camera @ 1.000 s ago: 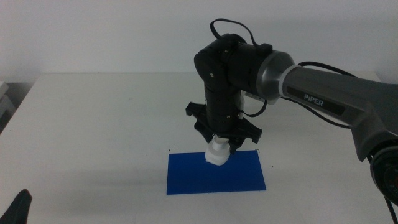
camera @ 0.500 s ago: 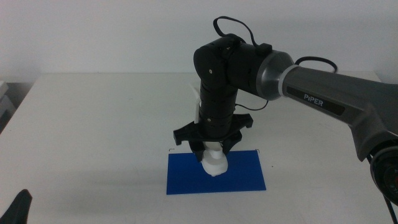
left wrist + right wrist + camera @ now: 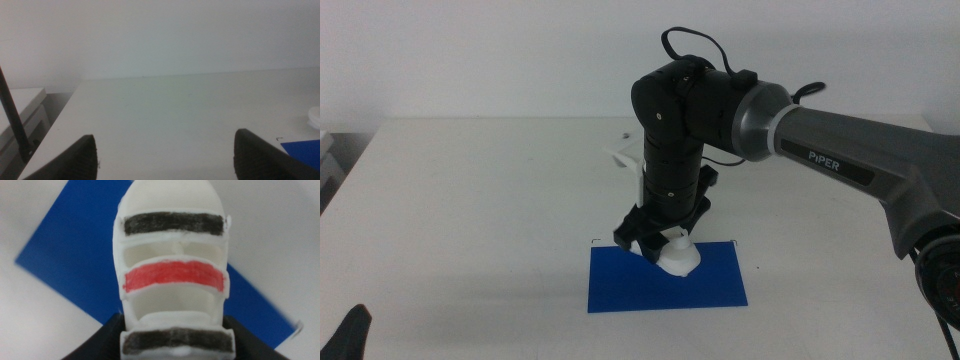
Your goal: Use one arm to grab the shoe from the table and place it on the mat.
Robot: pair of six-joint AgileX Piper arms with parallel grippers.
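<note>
My right gripper is going to let go of the white shoe flat near the middle of the blue mat [image 3: 652, 271] [image 3: 142, 277].
The white shoe [image 3: 677, 259], with black and red straps, is held level, sole down, in my right gripper [image 3: 663, 243], which is shut on it over the back edge of the blue mat [image 3: 710, 285]. Whether the shoe touches the mat I cannot tell. In the right wrist view the shoe [image 3: 173, 275] fills the middle, the dark jaws of the right gripper [image 3: 177, 335] hug its sides, and the mat [image 3: 75, 255] lies slantwise beneath. My left gripper [image 3: 165, 165] waits open at the table's near left corner, and also shows as the left gripper [image 3: 350, 335] at the picture's bottom edge.
The off-white table [image 3: 470, 200] spreads around the mat, with a small black corner mark [image 3: 596, 241] by the mat's back left corner. The big right arm [image 3: 840, 160] reaches in over the table's right half. A corner of the mat [image 3: 305, 150] shows in the left wrist view.
The right wrist has turned over the mat, swinging the shoe round with it. The shoe now sits slightly lower and further right. The left gripper has not moved.
</note>
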